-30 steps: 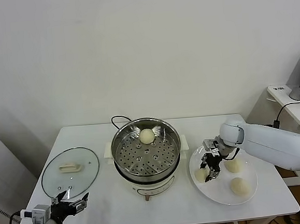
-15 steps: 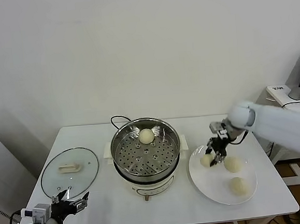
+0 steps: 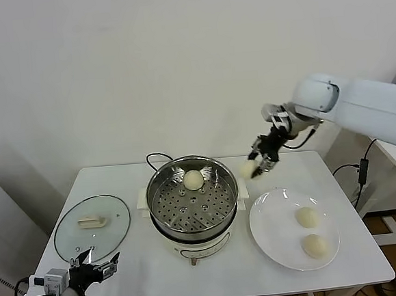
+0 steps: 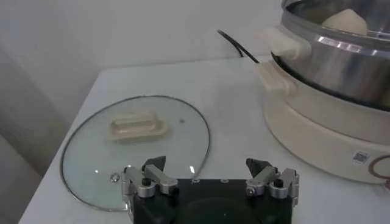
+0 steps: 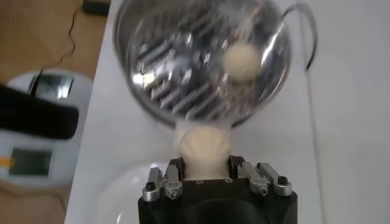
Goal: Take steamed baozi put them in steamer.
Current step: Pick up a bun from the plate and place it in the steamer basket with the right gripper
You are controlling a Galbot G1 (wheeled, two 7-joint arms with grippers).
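Note:
I should use my right gripper to set the baozi down on the steamer's perforated bottom toward the glass lid (image 3: 171, 198) (image 5: 204, 25), next to the other baozi.
My right gripper (image 3: 257, 164) is shut on a cream-white baozi (image 3: 248, 169) and holds it in the air just right of the steamer's rim, above the table. In the right wrist view that baozi (image 5: 202, 144) sits between the fingers of the right gripper (image 5: 203, 169), with the steamer (image 5: 201, 58) below and beyond. The shiny steamer (image 3: 193, 195) stands mid-table with one baozi (image 3: 194, 180) on its perforated floor at the back. Two more baozi (image 3: 307, 217) (image 3: 315, 246) lie on the white plate (image 3: 272, 224). My left gripper (image 3: 91, 270) is parked open at the table's front left corner.
The glass lid (image 3: 92, 227) with its cream handle lies flat at the left of the table; the left wrist view shows the lid (image 4: 135, 146) just ahead of the left gripper (image 4: 206, 167). The steamer's black cord (image 3: 155, 157) runs off behind it. A side desk stands at far right.
My right gripper has lifted the baozi off the plate and carried it up and left toward the steamer's rim. The left arm has stayed still.

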